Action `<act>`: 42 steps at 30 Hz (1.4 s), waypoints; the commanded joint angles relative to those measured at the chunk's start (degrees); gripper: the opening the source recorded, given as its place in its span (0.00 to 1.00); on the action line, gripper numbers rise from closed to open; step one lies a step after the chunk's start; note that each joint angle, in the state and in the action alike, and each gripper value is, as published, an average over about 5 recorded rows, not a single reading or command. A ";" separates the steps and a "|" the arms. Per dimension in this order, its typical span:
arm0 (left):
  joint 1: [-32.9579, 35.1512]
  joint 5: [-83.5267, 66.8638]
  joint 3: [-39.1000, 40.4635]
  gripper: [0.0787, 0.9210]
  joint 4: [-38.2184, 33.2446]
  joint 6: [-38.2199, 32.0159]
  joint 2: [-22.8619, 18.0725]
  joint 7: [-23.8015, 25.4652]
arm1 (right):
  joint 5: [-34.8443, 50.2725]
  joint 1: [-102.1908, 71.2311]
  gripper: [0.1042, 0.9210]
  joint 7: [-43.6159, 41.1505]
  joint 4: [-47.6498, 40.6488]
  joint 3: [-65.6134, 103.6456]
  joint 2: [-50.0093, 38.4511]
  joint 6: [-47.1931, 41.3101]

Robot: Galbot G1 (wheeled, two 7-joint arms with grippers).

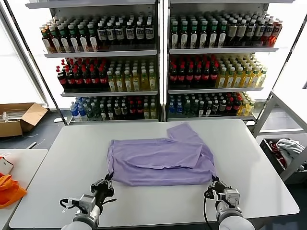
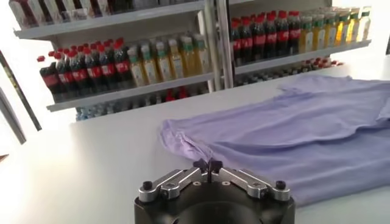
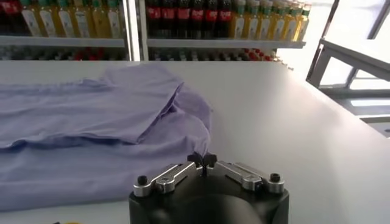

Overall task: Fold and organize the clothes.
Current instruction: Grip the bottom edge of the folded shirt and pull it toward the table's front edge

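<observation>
The robot's left gripper will release the corner of the lavender T-shirt on the bare part of the white table [image 1: 110, 207] along its near edge.
A plain lavender T-shirt [image 1: 160, 160] lies partly folded on the white table [image 1: 259, 158], one sleeve sticking out toward the shelves. My left gripper [image 1: 108, 180] is shut on the shirt's near left corner; in the left wrist view the gripper [image 2: 207, 166] pinches the cloth [image 2: 292, 137]. My right gripper [image 1: 214, 184] is shut on the near right corner; in the right wrist view the gripper [image 3: 202, 161] pinches the cloth [image 3: 91, 131]. The shirt with printed figures is out of view.
Shelves of drink bottles [image 1: 158, 62] stand behind the table. An orange bag [image 1: 9, 188] lies on a side table at the left. A white-and-grey cloth bundle [image 1: 290, 148] sits in a bin at the right. A cardboard box [image 1: 19, 117] is on the floor.
</observation>
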 commanded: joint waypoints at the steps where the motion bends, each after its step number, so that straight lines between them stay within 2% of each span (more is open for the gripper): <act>1: 19.08 4.38 -1.19 0.01 -10.54 -2.00 -1.56 -1.12 | -1.07 -10.07 0.02 2.25 5.24 2.68 -2.27 0.07; 18: 20.90 6.62 -0.62 0.01 -6.42 -3.13 -2.57 -0.83 | -4.89 -15.58 0.02 3.21 5.78 2.85 -1.20 -0.02; 20: 20.84 6.80 -0.34 0.01 -5.93 -3.15 -2.60 -0.78 | -5.41 -16.16 0.04 3.20 6.31 2.75 -1.02 -0.14; 25: 20.44 7.20 0.63 0.02 -5.65 -3.67 -2.95 -0.81 | -6.73 -17.67 0.20 3.18 8.04 2.31 -0.24 -0.11; 28: 20.46 7.15 1.28 0.08 -6.95 -5.59 -3.04 -0.39 | -6.72 -18.37 0.31 2.81 10.01 2.47 0.22 0.41; 35: 17.41 5.09 0.15 0.32 -11.61 -9.59 -3.17 1.18 | -4.21 -15.33 0.53 0.94 14.58 6.23 1.33 3.09; 39: 12.39 0.55 -3.57 0.46 -13.02 -9.60 -1.74 2.72 | -0.03 -9.67 0.68 -3.52 12.92 12.00 1.24 5.98; 42: 7.62 -2.62 -6.41 0.57 -12.90 -9.11 1.15 5.27 | 4.51 -3.28 0.78 -8.99 8.54 16.51 -1.29 6.98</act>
